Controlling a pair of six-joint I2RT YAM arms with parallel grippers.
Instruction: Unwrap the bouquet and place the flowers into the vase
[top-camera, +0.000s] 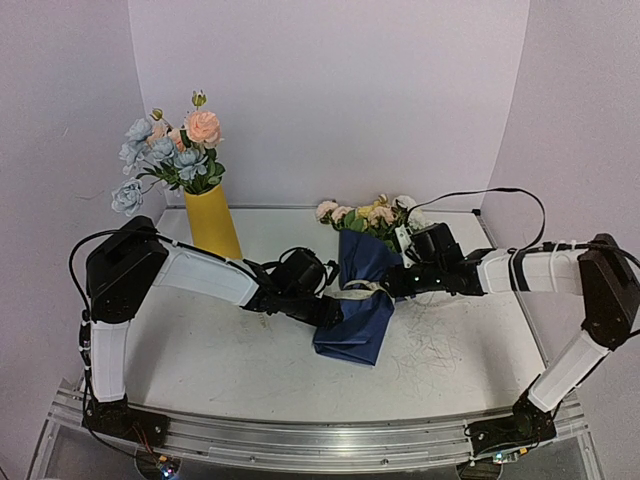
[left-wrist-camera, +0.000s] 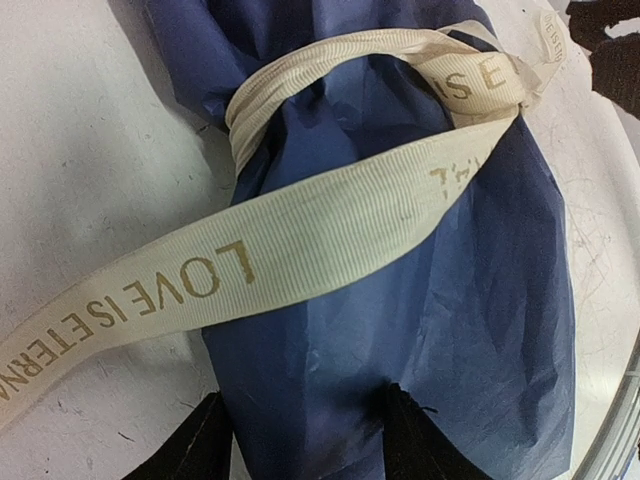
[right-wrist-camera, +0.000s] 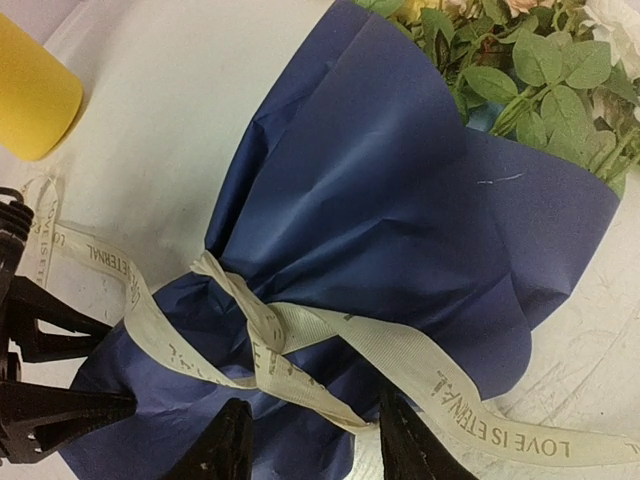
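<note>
The folded end of the ribbon lies at the edge of my right gripper's finger, so next I move that open gripper further in over the ribbon and take the ribbon nearer the twist (right-wrist-camera: 284, 380).
The bouquet (top-camera: 355, 305) lies in the middle of the table, wrapped in dark blue paper (right-wrist-camera: 400, 200). Its flowers (top-camera: 365, 213) point toward the back wall, and green leaves (right-wrist-camera: 540, 70) stick out of the wrap. A cream ribbon (left-wrist-camera: 300, 235) with gold lettering circles the waist in a loose twist (right-wrist-camera: 245, 300), its ends trailing. My left gripper (left-wrist-camera: 305, 445) grips the wrap's lower end, which fills the gap between its fingers (left-wrist-camera: 205, 440). My right gripper (right-wrist-camera: 315, 445) hovers open over the ribbon's tail near the twist. The yellow vase (top-camera: 212, 222) stands at the back left.
Pale blue and peach blooms (top-camera: 170, 150) fill the vase's mouth. The vase's side (right-wrist-camera: 30, 95) shows beyond the bouquet in the right wrist view. A black cable (top-camera: 500, 192) loops over the right arm. A metal rail (top-camera: 300, 440) runs along the near edge of the table.
</note>
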